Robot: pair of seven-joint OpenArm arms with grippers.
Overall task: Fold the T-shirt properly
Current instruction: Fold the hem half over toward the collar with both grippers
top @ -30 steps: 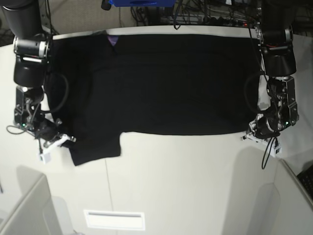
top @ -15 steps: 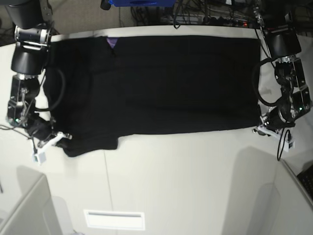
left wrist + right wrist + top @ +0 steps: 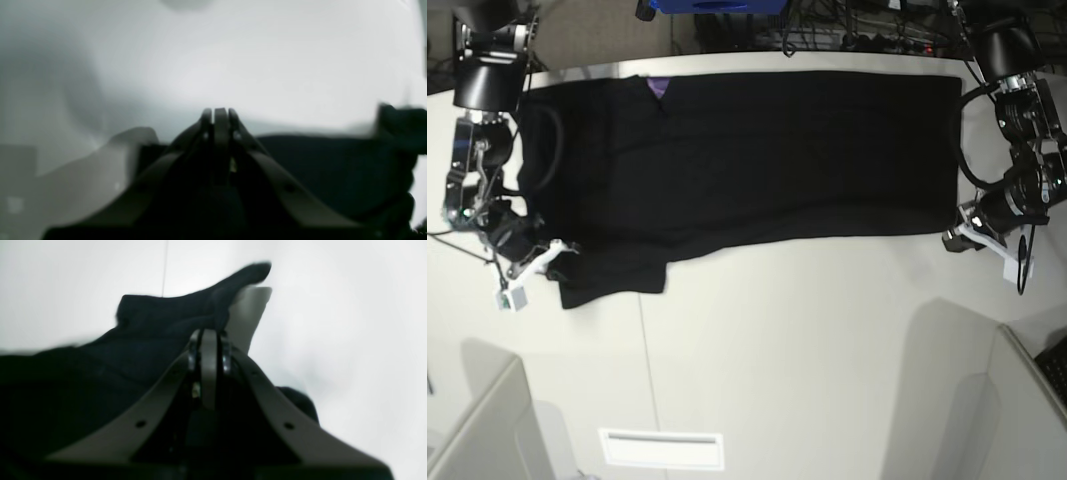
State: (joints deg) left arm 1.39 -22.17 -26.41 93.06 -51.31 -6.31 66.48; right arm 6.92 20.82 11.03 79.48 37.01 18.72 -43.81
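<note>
Next, my left gripper releases the T-shirt's far corner, still held at the shirt's far edge, on the black cloth of the T-shirt [image 3: 951, 112] just short of its near edge.
The black T-shirt [image 3: 757, 160] lies spread wide across the near half of the white table, with a purple patch [image 3: 658, 86] showing at its near edge. My left gripper [image 3: 955, 238] is at the shirt's far left corner, shut on the cloth. In the left wrist view its fingertips [image 3: 217, 111] are pressed together, with the T-shirt [image 3: 317, 166] trailing to the right. My right gripper [image 3: 555, 258] holds the far right sleeve edge. In the right wrist view the gripper [image 3: 208, 333] is shut, and the T-shirt [image 3: 100, 380] bunches up over its tips.
The bare white table [image 3: 807, 360] stretches beyond the shirt, with a pale rectangular label [image 3: 662, 448] near its far edge. Cables and a blue object [image 3: 717, 5] crowd the table's near edge. Grey panels stand at the far left [image 3: 477, 420] and far right [image 3: 1027, 400] corners.
Both grippers have moved apart and back toward my base, still shut on the shirt. The shirt's far edge has been drawn back and the cloth is stretched wider.
</note>
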